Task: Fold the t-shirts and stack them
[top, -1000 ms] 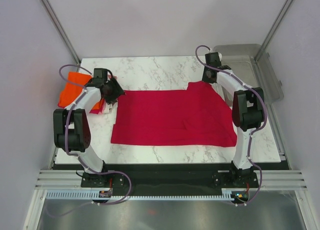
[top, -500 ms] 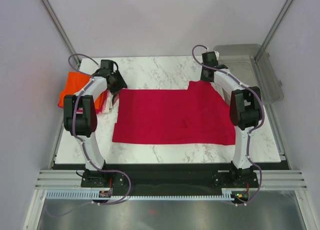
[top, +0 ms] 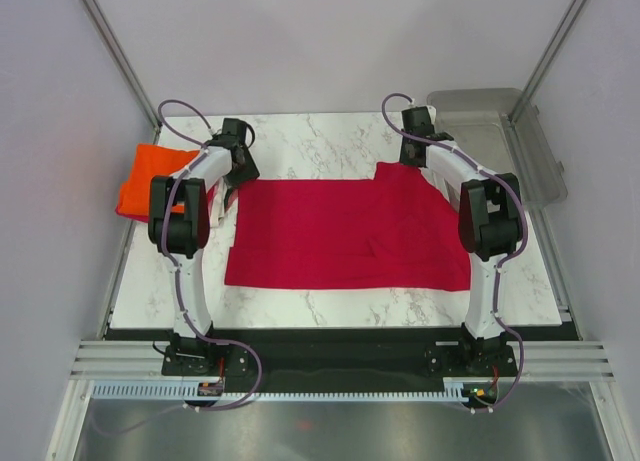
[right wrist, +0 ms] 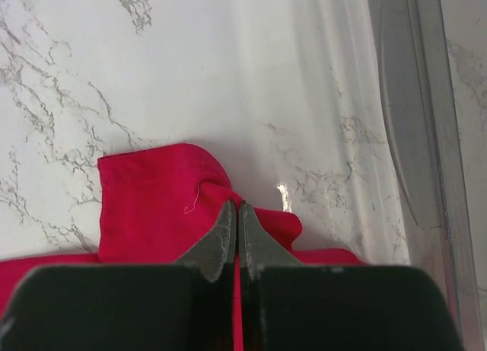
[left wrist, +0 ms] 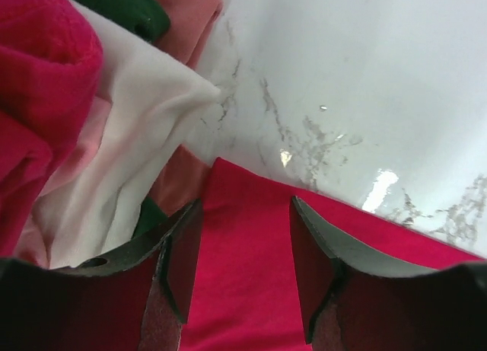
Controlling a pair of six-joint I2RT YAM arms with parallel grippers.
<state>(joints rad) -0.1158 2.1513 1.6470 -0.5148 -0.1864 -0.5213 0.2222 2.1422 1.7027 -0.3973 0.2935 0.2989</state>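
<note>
The crimson t-shirt's far edge is held only by my right gripper, so my left gripper should pinch the t-shirt's loose corner [left wrist: 221,168] beside the stack before I fold it.
The crimson t-shirt [top: 345,236] lies spread flat in the middle of the table. My left gripper [top: 240,174] is at its far left corner. In the left wrist view it is open [left wrist: 245,214], with that corner [left wrist: 243,282] between the jaws. My right gripper [top: 408,159] is at the far right corner. In the right wrist view it is shut [right wrist: 237,214] on a raised fold of the crimson cloth [right wrist: 152,206]. The orange t-shirt [top: 150,176] lies on the stack at the far left. White [left wrist: 144,130], pink [left wrist: 186,16] and dark red [left wrist: 38,77] folded edges show beside my left gripper.
A clear grey plastic bin [top: 500,131] stands at the back right corner; its rim shows in the right wrist view [right wrist: 411,122]. A dark green piece [left wrist: 122,4] sits among the stacked cloth. Bare marble table [top: 320,146] shows behind the shirt.
My left gripper has come down to the crimson shirt's far left corner. My right gripper has barely moved.
</note>
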